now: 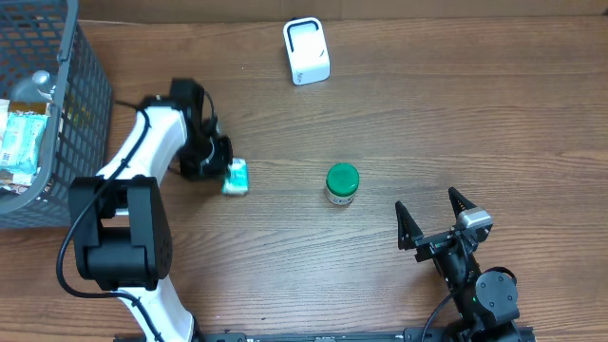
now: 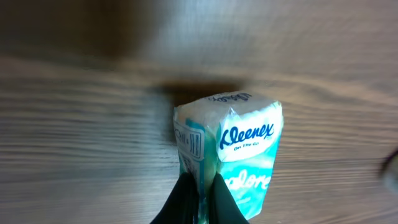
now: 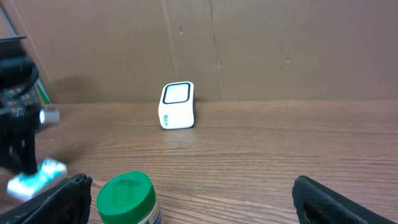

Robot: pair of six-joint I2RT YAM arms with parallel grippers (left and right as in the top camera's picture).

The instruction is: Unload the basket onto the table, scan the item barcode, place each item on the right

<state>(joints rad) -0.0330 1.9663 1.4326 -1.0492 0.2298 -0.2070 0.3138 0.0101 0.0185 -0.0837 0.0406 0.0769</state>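
The robot's left gripper pinches the Kleenex pack crooked with the barcode side against its fingers, so it should set the pack down and grip the pack's broad sides [image 2: 250, 148] before scanning.
A teal and white Kleenex tissue pack [image 1: 236, 177] is held up above the wooden table left of centre. My left gripper [image 1: 220, 166] is shut on its edge. In the left wrist view the black fingers [image 2: 182, 200] pinch the pack [image 2: 239, 146] at its near seam, and a barcode [image 2: 188, 140] shows on its left side. The white scanner [image 1: 306, 50] stands at the back of the table, also visible in the right wrist view [image 3: 176, 104]. My right gripper [image 1: 432, 220] rests open at the front right, holding nothing.
A green-lidded jar [image 1: 342, 183] stands mid-table, just ahead of the right gripper's left finger [image 3: 65, 196]. A dark mesh basket [image 1: 57, 114] with packaged goods sits at the left edge. A cardboard wall backs the table.
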